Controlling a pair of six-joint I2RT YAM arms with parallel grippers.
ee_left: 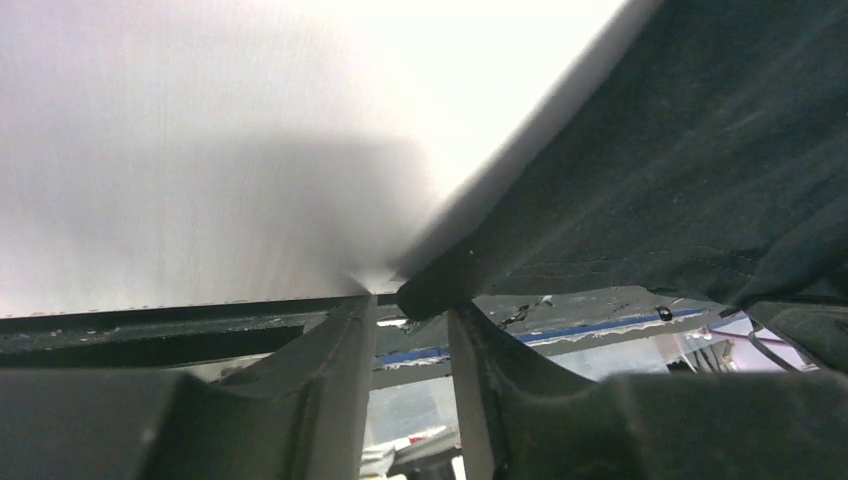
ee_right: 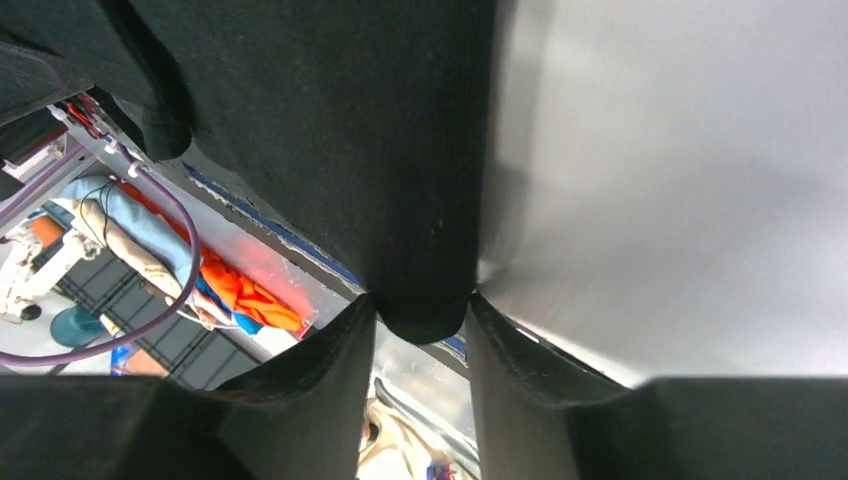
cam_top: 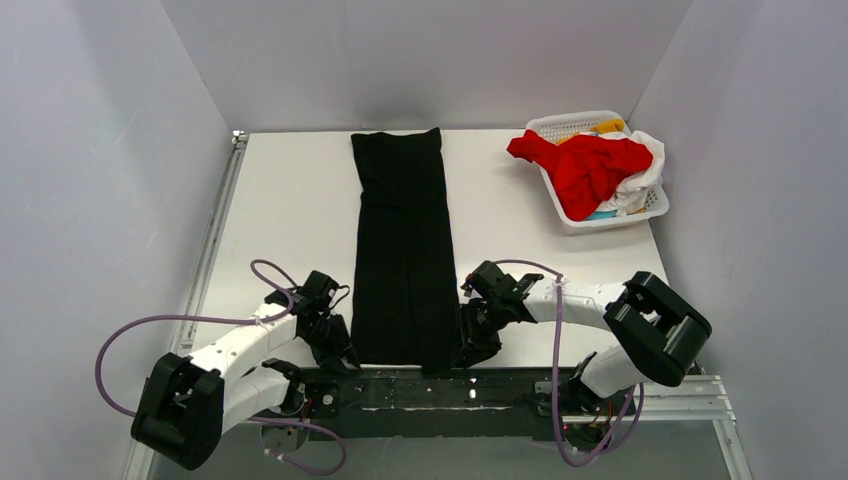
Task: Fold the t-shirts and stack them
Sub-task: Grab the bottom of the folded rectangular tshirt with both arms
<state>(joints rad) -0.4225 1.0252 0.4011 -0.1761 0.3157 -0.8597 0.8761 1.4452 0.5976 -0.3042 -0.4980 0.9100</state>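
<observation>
My left gripper holds the black t-shirt's near corner too shallow; next I open and grip the cloth [ee_left: 462, 265] behind that corner deeper before folding.
The large black t-shirt [cam_top: 405, 250] lies folded into a long narrow strip down the middle of the table, and its near end reaches the front edge. My left gripper [cam_top: 340, 350] is at the strip's near left corner, and the left wrist view shows its tips still apart around the cloth [ee_left: 680, 180]. My right gripper [cam_top: 472, 345] is at the near right corner, shut on a bunch of black cloth [ee_right: 350, 150] in the right wrist view [ee_right: 420, 305]. The red t-shirt [cam_top: 590, 165] is heaped over white [cam_top: 650, 150] and yellow [cam_top: 608, 126] ones.
A white lattice basket [cam_top: 570, 122] holding the other shirts stands at the back right corner. Grey walls close in the table on three sides. A metal rail [cam_top: 215, 230] runs along the left edge. The arm bases and cables sit along the front edge.
</observation>
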